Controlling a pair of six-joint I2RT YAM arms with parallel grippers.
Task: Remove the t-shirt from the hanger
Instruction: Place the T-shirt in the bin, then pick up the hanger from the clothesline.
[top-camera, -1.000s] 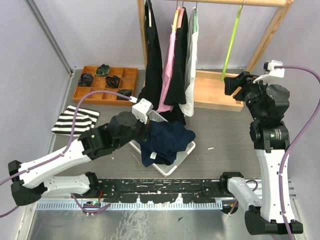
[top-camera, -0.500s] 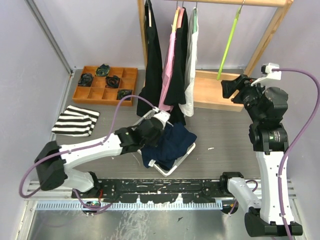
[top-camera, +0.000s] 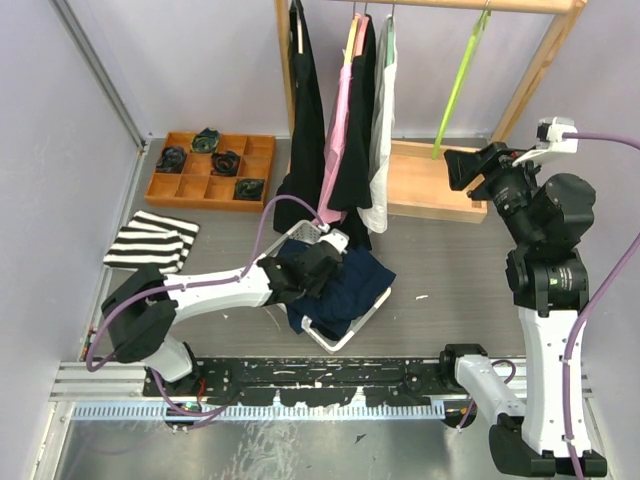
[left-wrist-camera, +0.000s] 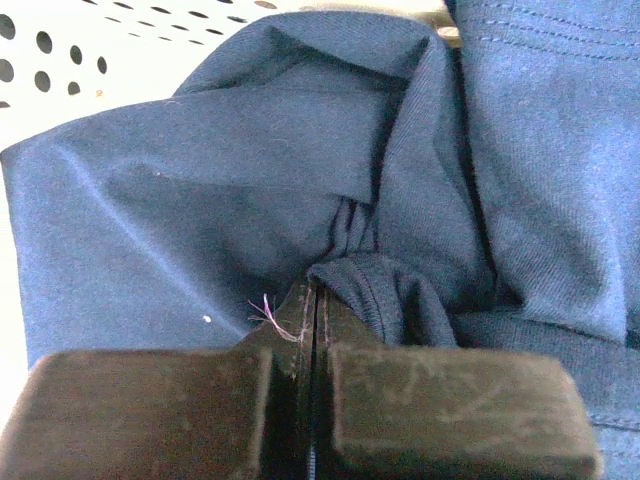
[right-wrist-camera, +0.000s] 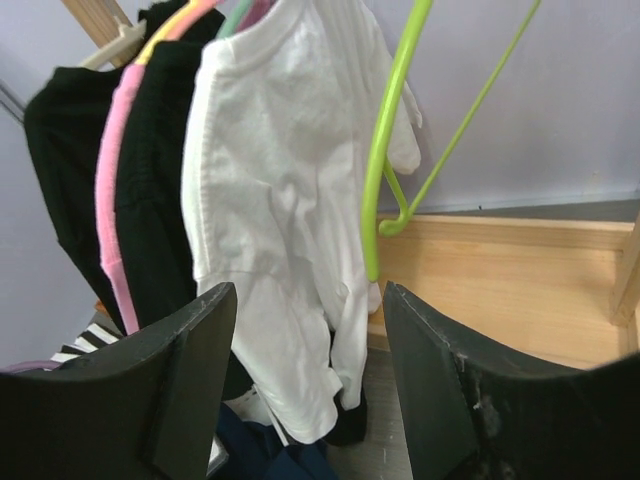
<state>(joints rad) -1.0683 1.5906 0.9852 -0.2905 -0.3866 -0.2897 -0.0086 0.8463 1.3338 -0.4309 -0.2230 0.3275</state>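
Observation:
The shoulder of the white shirt (top-camera: 386, 72) (right-wrist-camera: 210, 68) is the next place my right gripper should go, and it should close there, just a little below the shirt's collar.
A navy t-shirt (top-camera: 345, 285) lies crumpled in a white perforated basket (top-camera: 372, 305) on the table. My left gripper (top-camera: 325, 262) is down on it. In the left wrist view the jaws (left-wrist-camera: 314, 290) are pressed together, and a ribbed fold of the navy cloth (left-wrist-camera: 200, 170) lies against their tip. I see no cloth between them. A bare green hanger (top-camera: 458, 85) hangs from the wooden rail. My right gripper (top-camera: 452, 170) is raised beside its lower end, open. In the right wrist view the green hanger (right-wrist-camera: 385, 170) hangs just beyond the spread jaws (right-wrist-camera: 310, 300).
On the rail hang black garments (top-camera: 305, 120), a pink one (top-camera: 338, 140) and a white shirt (top-camera: 380, 140). The rack's wooden base (top-camera: 420, 185) lies under them. An orange tray of rolled socks (top-camera: 260, 150) and a striped folded cloth (top-camera: 150, 242) lie at the left.
My left arm has stretched forward and lowered its shut gripper from above the basket's left side down onto the navy t-shirt. My right gripper has shifted slightly near the green hanger.

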